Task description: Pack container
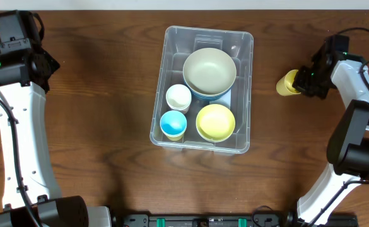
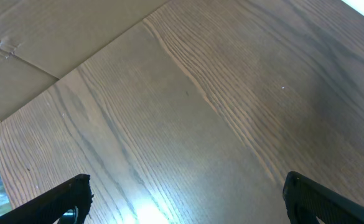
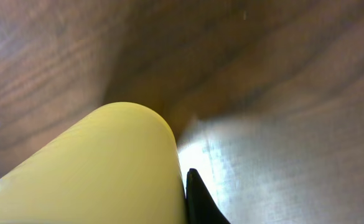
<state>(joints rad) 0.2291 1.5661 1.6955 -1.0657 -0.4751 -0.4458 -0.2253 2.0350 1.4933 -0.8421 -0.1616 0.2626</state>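
Next, my right gripper lets go of the yellow cup inside the blue cup (image 1: 173, 123) in the clear container.
The clear rectangular container (image 1: 242, 94) sits mid-table. It holds a large pale green bowl (image 1: 209, 70), a yellow bowl (image 1: 215, 122), a white cup (image 1: 178, 97) and a blue cup (image 1: 173, 124). My right gripper (image 1: 302, 81) is shut on a yellow cup (image 1: 287, 82), which it holds roughly upright to the right of the container. In the right wrist view the yellow cup (image 3: 94, 171) fills the lower left, with one black finger against it. My left gripper (image 2: 185, 193) is open and empty over bare wood at the far left.
The wooden table (image 1: 96, 126) stretches around the container. A cardboard sheet (image 2: 45, 31) lies past the table edge in the left wrist view. Both arms stand at the table's side edges.
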